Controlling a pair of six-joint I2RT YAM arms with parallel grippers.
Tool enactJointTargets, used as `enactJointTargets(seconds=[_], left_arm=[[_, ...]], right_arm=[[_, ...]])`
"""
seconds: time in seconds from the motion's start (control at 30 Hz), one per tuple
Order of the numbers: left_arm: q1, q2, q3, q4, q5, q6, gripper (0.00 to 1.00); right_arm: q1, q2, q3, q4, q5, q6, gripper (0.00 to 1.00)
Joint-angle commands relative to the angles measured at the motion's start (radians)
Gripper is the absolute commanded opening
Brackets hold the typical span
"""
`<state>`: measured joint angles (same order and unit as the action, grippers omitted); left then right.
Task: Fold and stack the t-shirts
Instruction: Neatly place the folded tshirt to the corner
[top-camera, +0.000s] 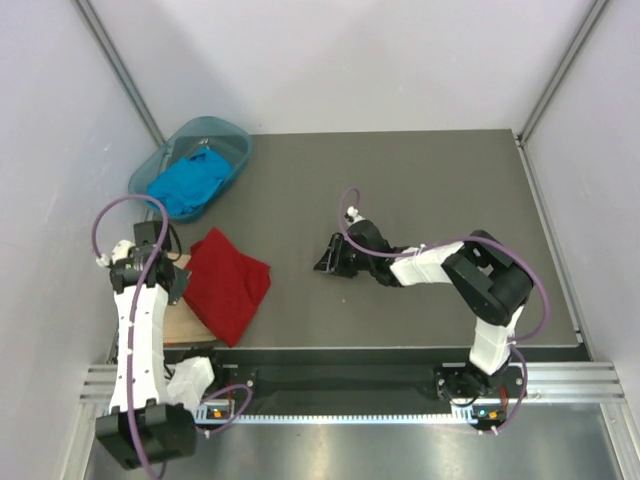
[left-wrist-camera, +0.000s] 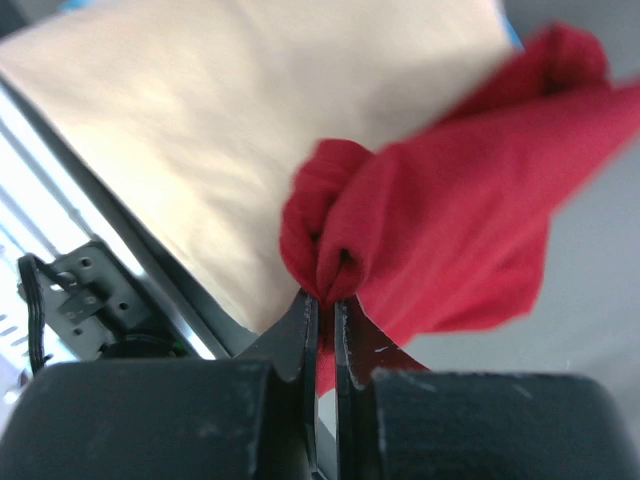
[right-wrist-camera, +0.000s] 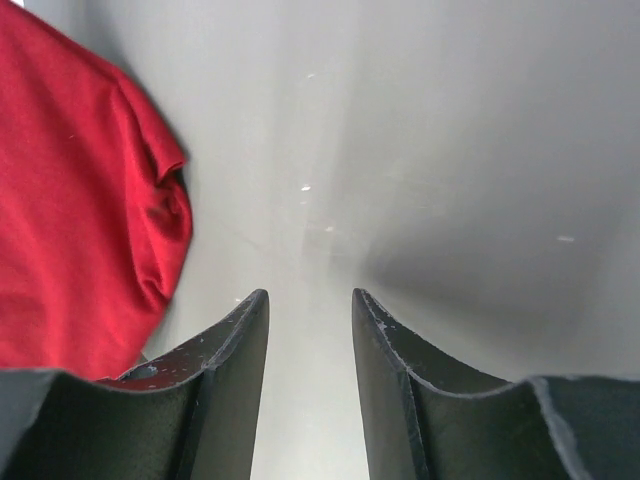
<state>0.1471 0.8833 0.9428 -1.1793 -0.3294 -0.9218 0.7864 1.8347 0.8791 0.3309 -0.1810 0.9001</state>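
The robot's left gripper needs to release the red t-shirt flat on top of the tan t-shirt (top-camera: 187, 290) (left-wrist-camera: 262, 85) near the front edge of the table.
The deep red t-shirt (top-camera: 229, 283) lies folded at the table's left front, partly over the tan t-shirt (top-camera: 186, 322). My left gripper (top-camera: 180, 272) is shut on a bunched edge of the red shirt (left-wrist-camera: 440, 210), and the tan shirt (left-wrist-camera: 230, 130) spreads behind it in the left wrist view. The bright blue t-shirt (top-camera: 188, 183) lies in the teal basin (top-camera: 237, 134) at the back left. My right gripper (top-camera: 328, 262) is open and empty, low over bare table to the right of the red shirt (right-wrist-camera: 80, 200).
The teal basin stands at the table's back left corner. White walls and metal posts close in the table on three sides. The table's front edge (top-camera: 400, 347) and a metal rail run just before the arm bases.
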Motion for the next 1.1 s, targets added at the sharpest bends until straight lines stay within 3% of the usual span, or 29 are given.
enactJointTargets(seconds=[0.0, 0.07, 0.4, 0.53, 0.6, 0.73, 0.87, 0.93, 1.07], left_arm=[[0.126, 0.037, 0.073, -0.016, 0.037, 0.109, 0.0], [0.172, 0.033, 0.097, -0.022, -0.003, 0.107, 0.0], [0.175, -0.07, 0.067, 0.007, -0.128, 0.017, 0.0], [0.174, -0.063, 0.03, 0.029, -0.099, -0.001, 0.0], [0.175, -0.066, 0.022, 0.027, -0.123, -0.018, 0.0], [0.175, -0.046, 0.06, -0.026, -0.23, -0.074, 0.0], [0.177, -0.029, 0.064, -0.008, -0.209, -0.118, 0.0], [0.175, -0.021, 0.048, -0.017, -0.189, -0.146, 0.0], [0.177, -0.033, 0.036, -0.006, -0.194, -0.15, 0.0]], right_arm=[[-0.033, -0.06, -0.028, 0.066, -0.023, -0.009, 0.4], [-0.045, -0.074, -0.042, 0.066, -0.031, -0.013, 0.4], [-0.069, -0.066, -0.049, 0.101, -0.067, -0.015, 0.41], [-0.044, 0.068, 0.148, 0.128, -0.225, -0.012, 0.46], [-0.021, 0.112, 0.248, 0.054, -0.244, -0.03, 0.48], [0.049, 0.222, 0.513, -0.16, -0.186, -0.118, 0.5], [0.099, 0.296, 0.601, -0.231, -0.138, -0.096, 0.55], [0.123, 0.336, 0.629, -0.248, -0.091, -0.013, 0.64], [0.183, 0.371, 0.679, -0.337, 0.044, 0.085, 0.65]])
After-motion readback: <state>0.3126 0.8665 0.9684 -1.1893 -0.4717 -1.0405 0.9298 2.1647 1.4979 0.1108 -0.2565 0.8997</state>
